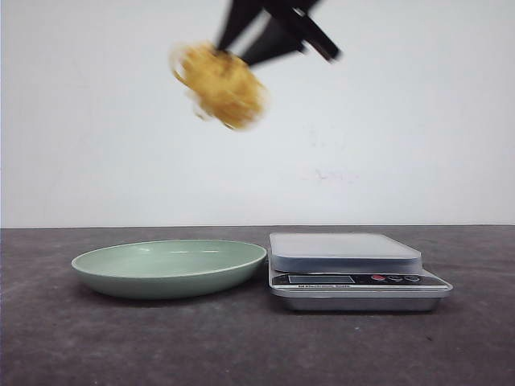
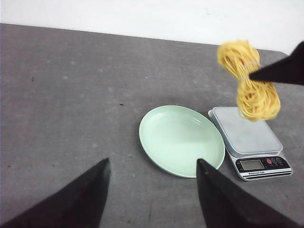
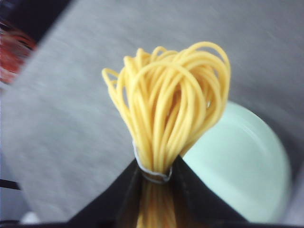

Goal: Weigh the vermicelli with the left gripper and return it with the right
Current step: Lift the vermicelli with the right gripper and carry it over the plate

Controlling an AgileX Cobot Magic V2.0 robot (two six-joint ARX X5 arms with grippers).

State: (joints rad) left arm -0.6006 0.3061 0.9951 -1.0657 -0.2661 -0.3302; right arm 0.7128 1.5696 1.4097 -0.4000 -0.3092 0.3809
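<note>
My right gripper will let go of the vermicelli on the middle of the pale green plate (image 1: 178, 253) (image 3: 236, 160), next to the silver kitchen scale.
The vermicelli (image 1: 220, 84), a golden-yellow bundle of thin strands tied at the waist, hangs high in the air above the pale green plate (image 1: 113, 269). My right gripper (image 1: 235, 50) is shut on the vermicelli at its band; the right wrist view shows the strands (image 3: 166, 114) fanning out from between the fingers (image 3: 194, 194), with the plate (image 3: 247, 166) below. In the left wrist view the vermicelli (image 2: 249, 78) is pinched by a dark fingertip (image 2: 280, 71) over the scale (image 2: 244, 133). My left gripper (image 2: 152, 166) is open and empty, well above the table beside the plate (image 2: 156, 142).
A silver kitchen scale (image 1: 346, 256) with a display and buttons stands right of the plate, nothing on its platform. The table is dark grey, with a white wall behind it.
</note>
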